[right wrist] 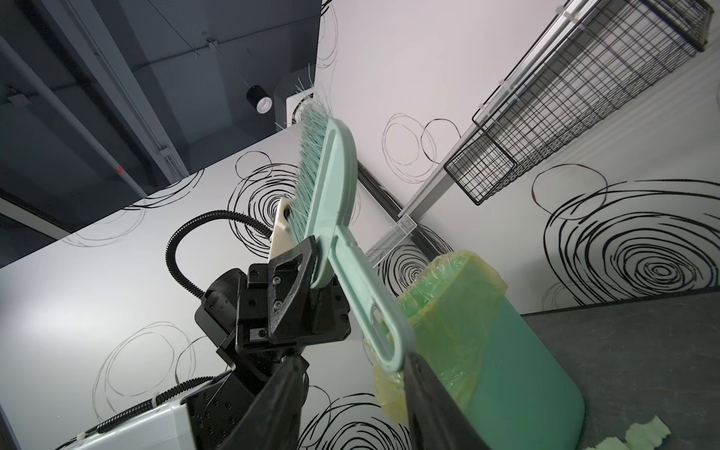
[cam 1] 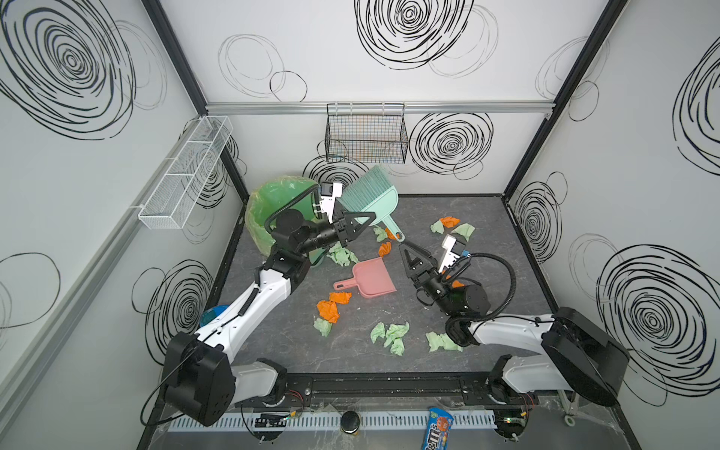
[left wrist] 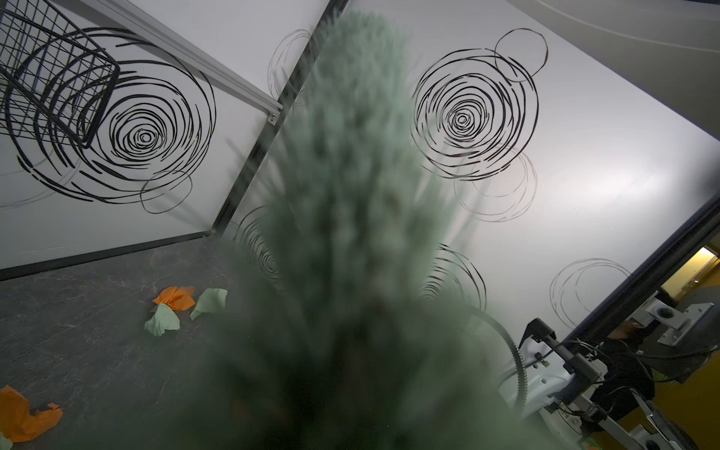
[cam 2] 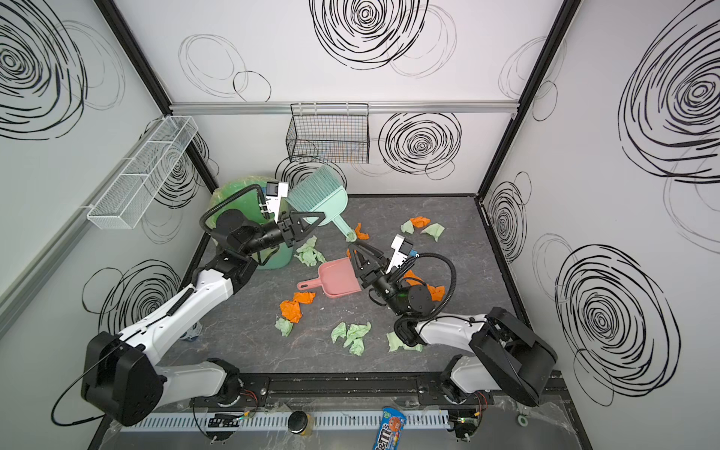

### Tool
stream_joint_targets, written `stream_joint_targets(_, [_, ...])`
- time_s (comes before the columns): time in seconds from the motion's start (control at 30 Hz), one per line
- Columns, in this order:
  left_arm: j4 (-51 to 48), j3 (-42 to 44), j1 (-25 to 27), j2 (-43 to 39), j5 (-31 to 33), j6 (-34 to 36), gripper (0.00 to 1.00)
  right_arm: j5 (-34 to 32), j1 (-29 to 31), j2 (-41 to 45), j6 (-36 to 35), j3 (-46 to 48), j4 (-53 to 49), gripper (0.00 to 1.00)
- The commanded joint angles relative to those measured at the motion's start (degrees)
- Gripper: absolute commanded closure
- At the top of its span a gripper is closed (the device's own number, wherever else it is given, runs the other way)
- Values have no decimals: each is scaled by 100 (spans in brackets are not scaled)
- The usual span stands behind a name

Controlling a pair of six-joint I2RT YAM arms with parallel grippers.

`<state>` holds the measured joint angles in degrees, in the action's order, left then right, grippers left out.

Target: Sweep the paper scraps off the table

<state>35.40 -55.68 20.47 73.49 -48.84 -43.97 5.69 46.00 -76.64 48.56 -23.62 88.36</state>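
Note:
The brush's handle reaches my right gripper only with its looped end, so I need to grip nearer the brush's head (right wrist: 354, 265) before my left gripper opens.
My left gripper (cam 1: 367, 220) (cam 2: 317, 218) is shut on a mint-green brush (cam 1: 370, 191) (cam 2: 323, 195) at the base of its head, holding it in the air above the table (cam 1: 487, 233) with the bristles up toward the back wall. In the left wrist view blurred bristles hide the jaws. The right gripper (cam 1: 405, 247) (right wrist: 354, 360) stands open, and the looped end of the brush handle (right wrist: 389, 350) sits just by one fingertip. A pink dustpan (cam 1: 372, 278) (cam 2: 337, 278) lies flat mid-table. Orange and pale green paper scraps (cam 1: 329, 309) (cam 2: 356, 335) (left wrist: 175, 300) are scattered over the table.
A green bin with a yellow-green liner (cam 1: 269, 210) (right wrist: 506, 331) stands at the back left, under the left arm. A black wire basket (cam 1: 366, 136) and a white mesh basket (cam 1: 183, 175) hang on the walls. A blue candy packet (cam 1: 436, 426) lies on the front ledge.

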Motion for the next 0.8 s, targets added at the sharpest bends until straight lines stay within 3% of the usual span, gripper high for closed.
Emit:
stream_joint_targets(0.0, [129,84,93,-1,-548,-167,100,-106,14,268,-98,-30,10,51])
stream_joint_targets(0.33, [110,83,45,-11,-537,-147,100,-314,32,523,-168,108,-306,36])
stream_joint_targets(0.77, [104,101,23,-59,-530,-183,100,-21,32,119,-120,-378,-466,36])
